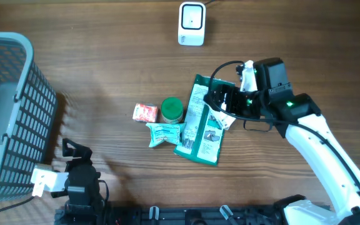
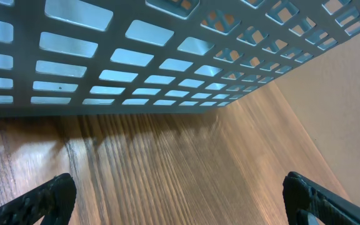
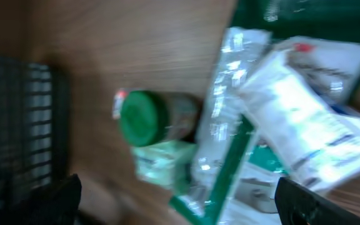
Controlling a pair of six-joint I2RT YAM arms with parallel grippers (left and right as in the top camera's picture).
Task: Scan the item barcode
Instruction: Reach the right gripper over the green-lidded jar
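My right gripper is to move next to the green-lidded jar by the small red packet and then close around the jar's sides [image 1: 172,112] [image 3: 162,117].
A pile of items lies mid-table: a large green package [image 1: 200,125], a green-lidded jar [image 1: 172,109], a pale green packet [image 1: 164,134], a small red packet [image 1: 145,112] and a white packet [image 1: 222,119]. The white barcode scanner [image 1: 191,24] stands at the far edge. My right gripper [image 1: 222,103] hovers open over the package's right side, holding nothing. In the right wrist view the jar [image 3: 145,117], the white packet [image 3: 305,119] and the green package [image 3: 230,169] lie below its spread fingertips [image 3: 314,209], blurred. No barcode shows. My left gripper [image 1: 74,150] is open near the front left.
A grey plastic basket [image 1: 8,112] fills the left side, and its lattice wall [image 2: 136,56] looms just ahead of my open left gripper [image 2: 180,209] over bare wood. The right arm [image 1: 330,150] stretches in from the front right corner.
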